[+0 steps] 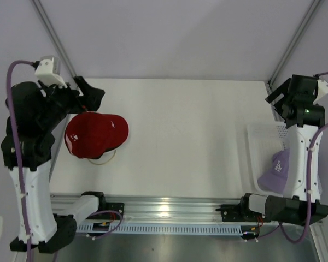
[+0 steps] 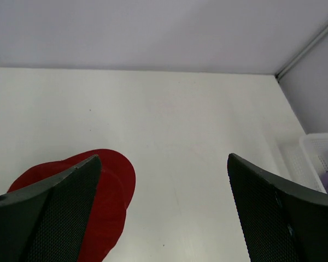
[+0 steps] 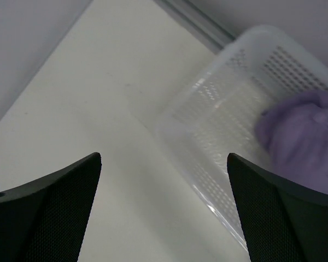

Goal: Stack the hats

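Observation:
Next, I close my right gripper on the top of the lavender cap [image 1: 283, 158] [image 3: 314, 134] in the white mesh basket, just behind the white logo on the cap.
A red cap [image 1: 94, 134] sits on top of a gold wire stand [image 1: 102, 159] at the table's left; its brim shows in the left wrist view [image 2: 106, 191]. A lavender cap with a white logo [image 1: 277, 169] lies in the white mesh basket [image 1: 262, 136] at the right, partly behind the right arm; it also shows in the right wrist view [image 3: 303, 136]. My left gripper [image 1: 90, 93] is open and empty, raised just behind the red cap. My right gripper [image 1: 279, 93] is open and empty, raised above the basket's far end. Other caps are hidden.
The basket [image 3: 229, 125] sits against the table's right edge. Metal frame posts stand at the back corners. A metal rail [image 1: 169, 210] runs along the near edge between the arm bases.

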`<act>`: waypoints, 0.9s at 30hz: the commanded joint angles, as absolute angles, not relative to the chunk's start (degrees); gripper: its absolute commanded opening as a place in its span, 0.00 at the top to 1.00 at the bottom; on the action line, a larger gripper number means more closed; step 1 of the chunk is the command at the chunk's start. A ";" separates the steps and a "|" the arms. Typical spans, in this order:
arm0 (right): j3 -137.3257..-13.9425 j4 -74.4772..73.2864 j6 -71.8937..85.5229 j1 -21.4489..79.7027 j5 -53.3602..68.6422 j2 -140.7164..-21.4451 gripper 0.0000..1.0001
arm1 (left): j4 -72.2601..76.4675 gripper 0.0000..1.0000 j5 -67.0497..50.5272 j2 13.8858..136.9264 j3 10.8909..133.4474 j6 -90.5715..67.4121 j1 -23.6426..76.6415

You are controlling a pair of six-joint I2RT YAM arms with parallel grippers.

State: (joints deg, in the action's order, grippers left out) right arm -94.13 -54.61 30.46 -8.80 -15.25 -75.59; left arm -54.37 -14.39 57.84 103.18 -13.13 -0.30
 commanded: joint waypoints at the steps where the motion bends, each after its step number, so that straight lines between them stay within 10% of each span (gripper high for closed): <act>1: -91.14 -63.16 31.99 -8.96 -29.51 -70.49 0.01 | -56.17 0.00 -10.98 62.92 103.28 -9.93 3.86; 27: -67.07 -57.76 37.00 -25.75 -45.09 -84.81 0.10 | -56.51 0.00 -10.55 67.24 100.81 -10.99 5.54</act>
